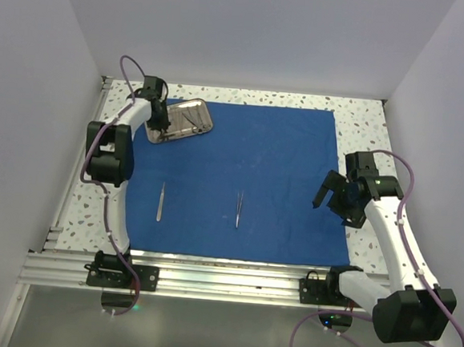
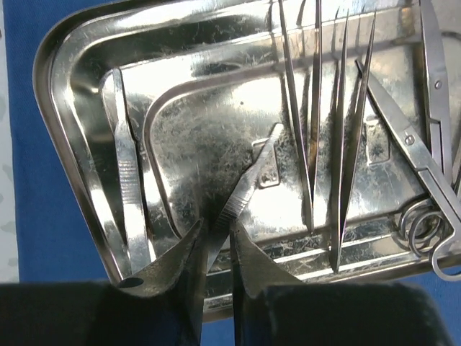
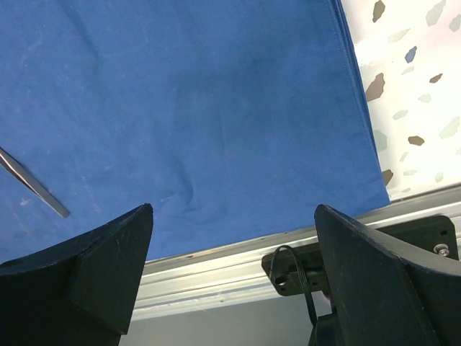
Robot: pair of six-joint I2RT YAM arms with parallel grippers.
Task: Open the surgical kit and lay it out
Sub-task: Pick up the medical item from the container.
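The scalpel's ribbed part slants across my left fingers, so next I open them and take the scalpel's plain end (image 2: 215,256), in line with them, before lifting.
The royal-blue cloth (image 1: 248,167) lies spread flat on the table. The steel tray (image 1: 191,106) sits on its far left corner. My left gripper (image 1: 160,129) reaches down into the tray (image 2: 65,94); its jaws (image 2: 216,229) are shut on the ribbed end of a silver scalpel handle. Tweezers (image 2: 311,108) and ring-handled scissors (image 2: 421,155) lie in the tray. A scalpel handle and a pair of tweezers (image 1: 161,202) (image 1: 239,208) lie on the cloth in front. My right gripper (image 1: 332,199) hovers open and empty over the cloth's right edge (image 3: 216,108).
The speckled tabletop (image 1: 364,128) shows around the cloth. An aluminium rail (image 1: 224,273) runs along the near edge and also shows in the right wrist view (image 3: 230,270). White walls close in the left, back and right sides.
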